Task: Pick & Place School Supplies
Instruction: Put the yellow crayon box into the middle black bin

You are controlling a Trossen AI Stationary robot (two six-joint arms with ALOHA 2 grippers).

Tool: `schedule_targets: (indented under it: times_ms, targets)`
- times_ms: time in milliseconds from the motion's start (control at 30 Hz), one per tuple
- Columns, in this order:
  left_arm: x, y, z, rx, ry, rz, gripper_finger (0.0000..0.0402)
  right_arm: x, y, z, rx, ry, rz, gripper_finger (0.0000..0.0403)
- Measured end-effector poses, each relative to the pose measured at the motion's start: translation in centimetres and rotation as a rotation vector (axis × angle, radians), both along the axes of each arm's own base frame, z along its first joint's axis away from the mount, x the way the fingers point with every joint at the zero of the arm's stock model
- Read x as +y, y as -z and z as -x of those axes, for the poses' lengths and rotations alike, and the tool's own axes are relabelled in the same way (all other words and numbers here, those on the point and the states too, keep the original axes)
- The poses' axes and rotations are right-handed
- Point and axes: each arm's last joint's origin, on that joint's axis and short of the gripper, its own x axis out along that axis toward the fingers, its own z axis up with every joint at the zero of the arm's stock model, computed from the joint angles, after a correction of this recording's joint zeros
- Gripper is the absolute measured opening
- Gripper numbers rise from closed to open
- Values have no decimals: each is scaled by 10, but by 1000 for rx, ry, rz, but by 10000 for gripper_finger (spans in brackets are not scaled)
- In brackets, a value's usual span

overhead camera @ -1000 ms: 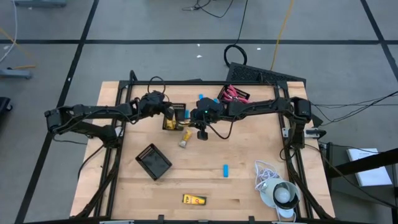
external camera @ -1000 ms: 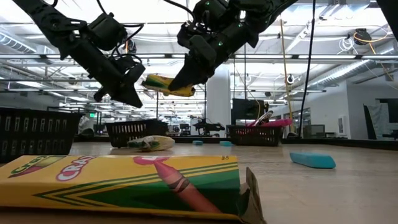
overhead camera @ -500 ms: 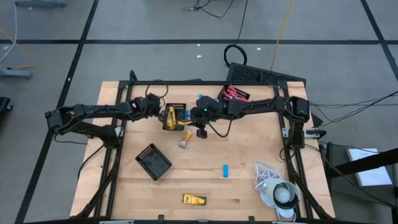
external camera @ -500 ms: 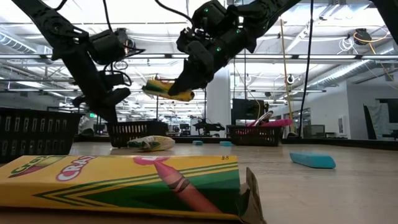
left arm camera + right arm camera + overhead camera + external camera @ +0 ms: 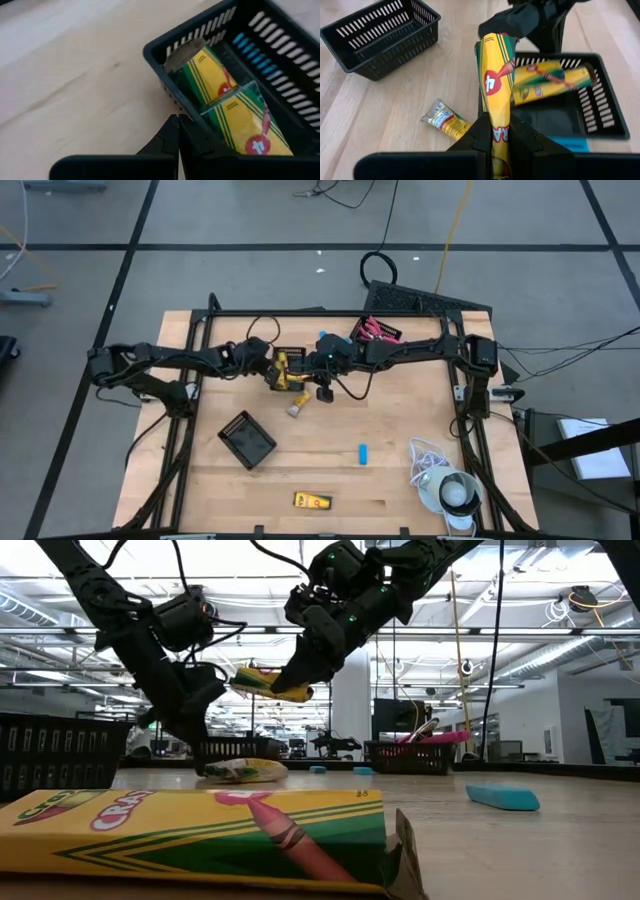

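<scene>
My shut, low left gripper by the basket's side should rise, open, then take the crayon pack's loose end (image 5: 497,47) from my right gripper.
My right gripper (image 5: 496,122) is shut on a yellow crayon pack (image 5: 494,75) and holds it in the air (image 5: 270,682) near a black slotted basket (image 5: 284,368). Two more crayon packs (image 5: 220,95) lie in that basket. My left gripper (image 5: 177,122) is shut and low, just outside the basket's wall (image 5: 162,75). A yellow tube (image 5: 297,408) lies on the table next to the basket. A light-blue piece (image 5: 363,453) and a crayon box (image 5: 312,501) lie nearer the near edge. My right gripper pinches the crayon pack's near end (image 5: 495,131) between its two fingers, which lie along the pack. The rest of the pack sticks out beyond the fingertips, lifted clear of the table, above the basket's edge. My left gripper: I cannot tell whether its shut tips touch the basket's wall.
A second black basket (image 5: 247,439) stands toward the near left. A basket with pink-handled scissors (image 5: 375,332) is at the far edge. A white cord with a round grey-white object (image 5: 445,488) lies at the near right corner. Bare wood lies between these.
My left gripper has drawn back from the held pack, come down, and moved toward the basket's left wall. My right gripper has stayed almost still, with the crayon pack in the air.
</scene>
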Motion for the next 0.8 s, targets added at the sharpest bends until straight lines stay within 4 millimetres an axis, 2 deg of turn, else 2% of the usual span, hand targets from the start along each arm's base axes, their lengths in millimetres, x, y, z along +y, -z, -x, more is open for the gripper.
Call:
schedule_targets:
  times_ms: [167, 367, 567, 800]
  targets:
    - [0, -5, -3, -23, -13, -76, 0, 0, 0, 0, 0, 0, 0, 23]
    - [-1, -28, 0, -118, 1, -160, 0, -3, 1, 1, 16, 9, -4, 23]
    - [-13, -49, -1, -251, 114, -181, 0, -17, 3, 5, 10, 52, -11, 23]
    - [-19, -54, -12, -357, 219, -188, 0, -33, 6, 1, -61, 67, -57, 23]
